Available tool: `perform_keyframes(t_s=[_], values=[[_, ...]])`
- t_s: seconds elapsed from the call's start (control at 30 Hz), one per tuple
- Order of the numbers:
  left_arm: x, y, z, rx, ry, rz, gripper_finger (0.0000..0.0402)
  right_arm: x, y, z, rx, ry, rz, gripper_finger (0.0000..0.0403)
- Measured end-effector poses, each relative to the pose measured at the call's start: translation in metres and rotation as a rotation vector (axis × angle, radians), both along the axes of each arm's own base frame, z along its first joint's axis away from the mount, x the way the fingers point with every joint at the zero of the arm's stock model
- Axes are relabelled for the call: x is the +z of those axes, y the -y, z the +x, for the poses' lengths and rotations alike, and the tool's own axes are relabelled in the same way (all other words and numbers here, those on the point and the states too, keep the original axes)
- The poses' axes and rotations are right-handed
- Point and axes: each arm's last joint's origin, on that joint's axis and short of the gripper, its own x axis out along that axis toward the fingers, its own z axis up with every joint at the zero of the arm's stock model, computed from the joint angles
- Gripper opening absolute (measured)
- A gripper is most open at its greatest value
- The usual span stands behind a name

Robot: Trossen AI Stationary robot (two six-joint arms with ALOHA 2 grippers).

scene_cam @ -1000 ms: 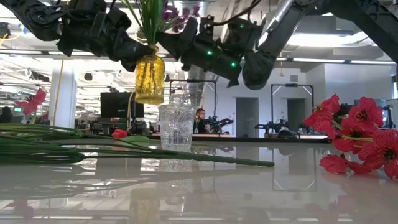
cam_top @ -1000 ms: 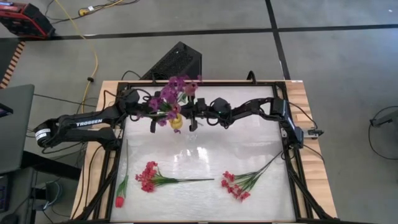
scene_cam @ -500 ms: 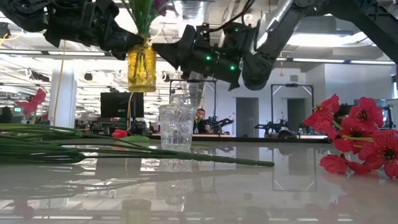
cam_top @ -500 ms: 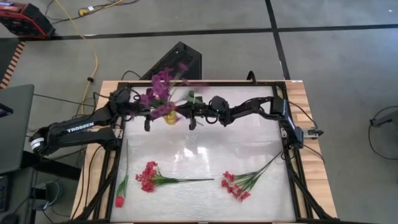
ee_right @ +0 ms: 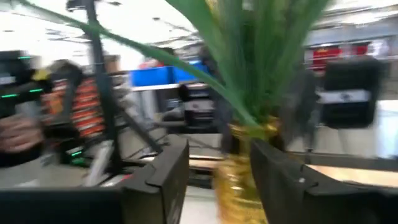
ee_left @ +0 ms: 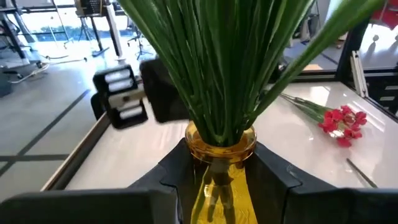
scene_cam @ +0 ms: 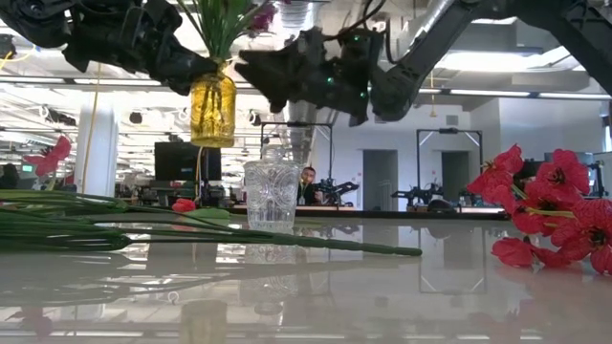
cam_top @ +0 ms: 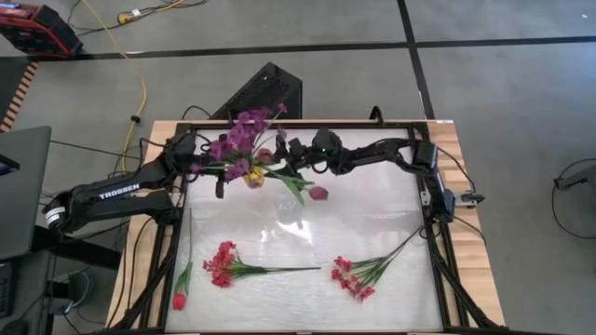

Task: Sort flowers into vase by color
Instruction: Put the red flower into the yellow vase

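Observation:
The dark pink tulip leans far out of the yellow vase. My right gripper should grip its green stem (cam_top: 296, 185) and straighten it before the vase goes down.
A yellow glass vase (cam_top: 253, 177) full of purple flowers (cam_top: 240, 140) hangs above the table's far left, my left gripper (cam_top: 237, 173) shut on it. A dark pink tulip (cam_top: 318, 193) leans out of the vase mouth toward the right, its stem among the others. My right gripper (cam_top: 281, 154) stands open just right of the vase, its fingers (ee_right: 168, 177) pointing at it; I see no touch. A clear glass vase (scene_cam: 272, 196) stands on the table below. Two red-pink sprays (cam_top: 223, 265) (cam_top: 354, 277) and a red tulip (cam_top: 179, 298) lie near the front. My left gripper pinches the yellow vase between its two fingers (ee_left: 168, 183), just below the ribbed rim (ee_left: 221, 152). The fingers come nearly level from the table's left side. The vase hangs upright, lifted clear of the table, with the green stems standing up out of it.
The right arm (cam_top: 372, 154) stretches across the far part of the table. The table's metal frame (cam_top: 438, 242) runs along its edges. Bare table shows in the middle between the glass vase and the lying flowers.
My right gripper has opened and let go of the dark pink tulip, then drawn toward the far edge. The tulip has tipped over, its blossom falling to the right while its stem stays in the vase. My left gripper has carried the yellow vase slightly left and up.

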Motion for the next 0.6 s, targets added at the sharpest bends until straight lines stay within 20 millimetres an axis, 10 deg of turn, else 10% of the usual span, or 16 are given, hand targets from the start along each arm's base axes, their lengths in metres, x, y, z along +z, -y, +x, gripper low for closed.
perform_keyframes(t_s=[0.6], values=[[-0.007, 0.000, 0.000, 0.008, -0.056, -0.080, 0.0099, 0.020, -0.009, -0.005, 0.029, 0.167, -0.202, 0.0210]])
